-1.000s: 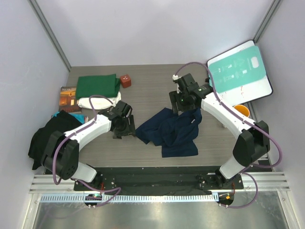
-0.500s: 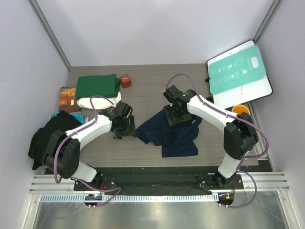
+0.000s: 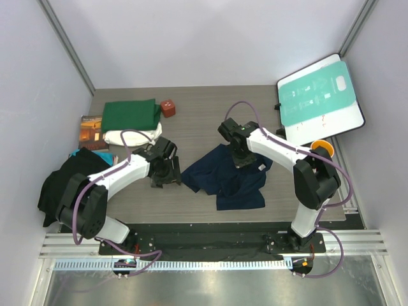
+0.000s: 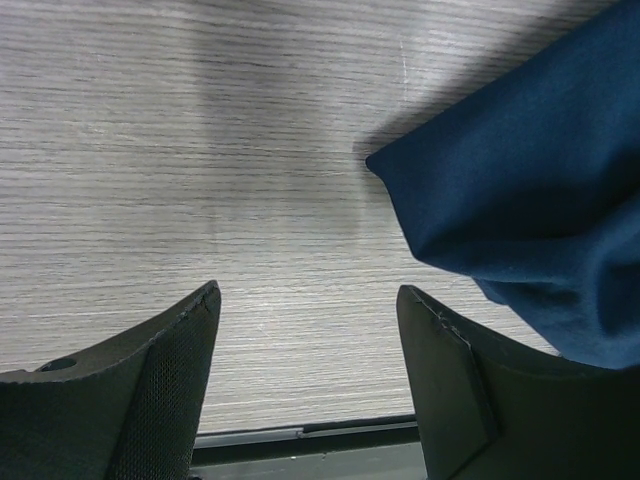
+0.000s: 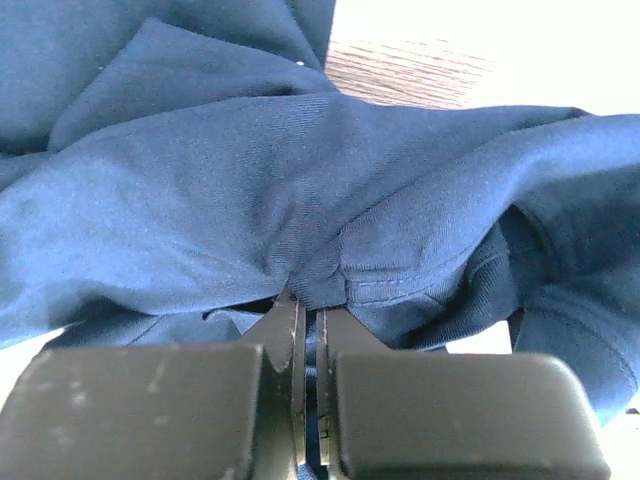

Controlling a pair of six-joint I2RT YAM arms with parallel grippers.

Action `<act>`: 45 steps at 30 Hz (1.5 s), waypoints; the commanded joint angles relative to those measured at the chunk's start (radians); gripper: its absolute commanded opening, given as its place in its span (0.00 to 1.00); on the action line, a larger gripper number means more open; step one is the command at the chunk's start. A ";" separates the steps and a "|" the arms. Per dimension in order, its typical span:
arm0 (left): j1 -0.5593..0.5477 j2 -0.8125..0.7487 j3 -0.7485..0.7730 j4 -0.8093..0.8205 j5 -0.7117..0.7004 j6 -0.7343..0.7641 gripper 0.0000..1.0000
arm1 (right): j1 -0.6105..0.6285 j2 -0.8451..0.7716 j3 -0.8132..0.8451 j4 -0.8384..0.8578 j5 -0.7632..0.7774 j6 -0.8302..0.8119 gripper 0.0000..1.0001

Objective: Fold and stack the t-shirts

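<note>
The navy blue t-shirt's loose end closest to my left gripper has the near edge [image 3: 195, 190] [image 4: 428, 260] that my left gripper needs to grab next.
A crumpled navy blue t-shirt [image 3: 224, 182] lies in the middle of the table. My right gripper [image 3: 241, 157] is down on its far edge, and in the right wrist view the gripper [image 5: 312, 302] is shut on a pinched fold of the navy cloth [image 5: 200, 200]. Just left of the shirt, my left gripper [image 3: 167, 176] is low over the table. From the left wrist it [image 4: 308, 295] is open over bare wood, with a corner of the navy shirt [image 4: 520, 190] to its right, apart from the fingers. A folded dark green t-shirt [image 3: 131, 115] rests on a cream-white one [image 3: 131, 136] at the back left.
A small red-brown cube [image 3: 168, 107] sits beside the green shirt. A brown-orange book [image 3: 91, 131] lies at the left edge, with a black cloth heap [image 3: 64, 182] below it. A teal-and-white board [image 3: 319, 95] leans at the back right, above an orange object [image 3: 322, 146].
My right gripper moved left and toward me onto the navy shirt's far edge and shut on a fold of it. The left arm has not moved.
</note>
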 commanded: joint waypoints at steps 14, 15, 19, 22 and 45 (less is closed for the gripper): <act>0.004 -0.020 0.003 0.044 0.049 -0.006 0.71 | 0.000 -0.244 0.143 -0.058 0.101 0.017 0.01; 0.003 -0.024 0.003 0.044 0.050 -0.006 0.71 | 0.000 -0.250 0.176 -0.069 0.097 0.015 0.01; -0.002 -0.033 0.009 0.045 0.053 -0.009 0.71 | 0.002 -0.268 0.259 -0.087 0.040 0.008 0.01; -0.004 -0.046 0.019 0.041 0.052 -0.010 0.71 | 0.009 -0.293 0.314 -0.081 -0.020 0.018 0.01; -0.031 0.002 0.081 0.102 0.064 -0.036 0.72 | 0.012 -0.471 0.284 0.167 -0.196 0.014 0.01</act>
